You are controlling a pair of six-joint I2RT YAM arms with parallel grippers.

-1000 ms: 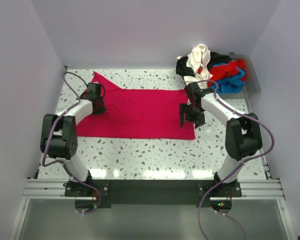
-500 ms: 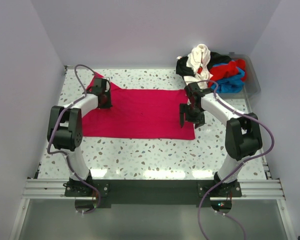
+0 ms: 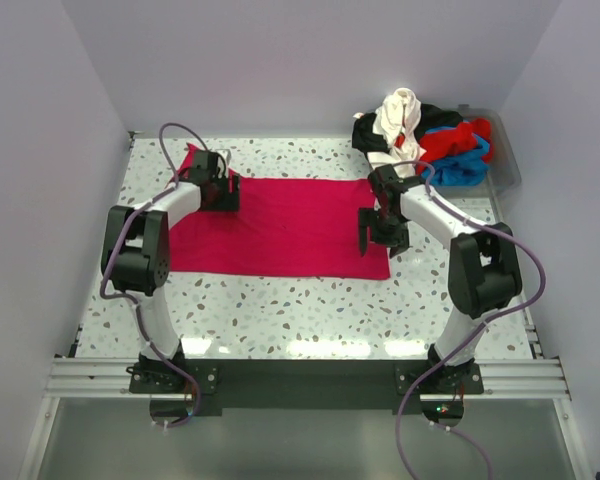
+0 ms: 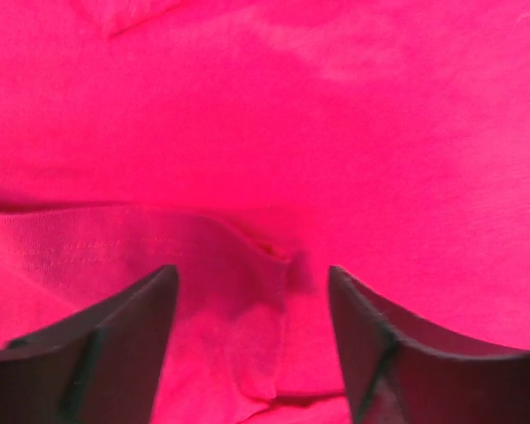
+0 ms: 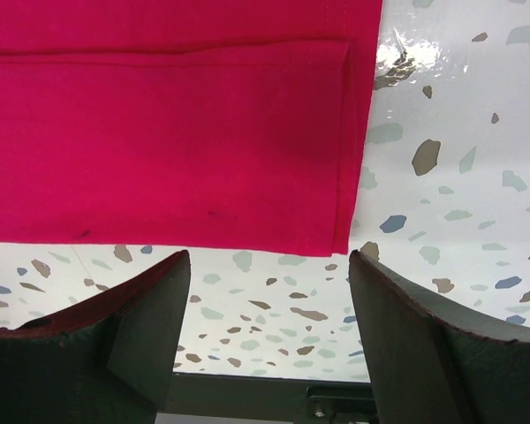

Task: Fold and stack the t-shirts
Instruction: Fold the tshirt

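Note:
The red t-shirt's back corner [image 3: 369,183] is the one nearest the clear bin. My right gripper goes there next and closes on it.
A red t-shirt [image 3: 280,228] lies partly folded across the middle of the table, with its near side turned up lengthwise and its left sleeve folded inward onto the body. My left gripper [image 3: 228,188] hovers over that folded sleeve at the shirt's upper left, jaws open, red cloth [image 4: 247,291] lying loose between the fingers [image 4: 115,344]. My right gripper [image 3: 368,232] stands open just above the shirt's right edge. In the right wrist view the shirt's folded corner [image 5: 336,177] lies just beyond the fingertips, not gripped.
At the back right, a clear bin [image 3: 500,160] holds a heap of other t-shirts [image 3: 425,140] in black, white, red and blue. A purple cable [image 3: 175,140] loops above the left arm. White walls close in the speckled table [image 3: 300,310] on three sides.
The left gripper carried the left sleeve rightward onto the shirt's body, then opened and let it go. The right arm stayed put.

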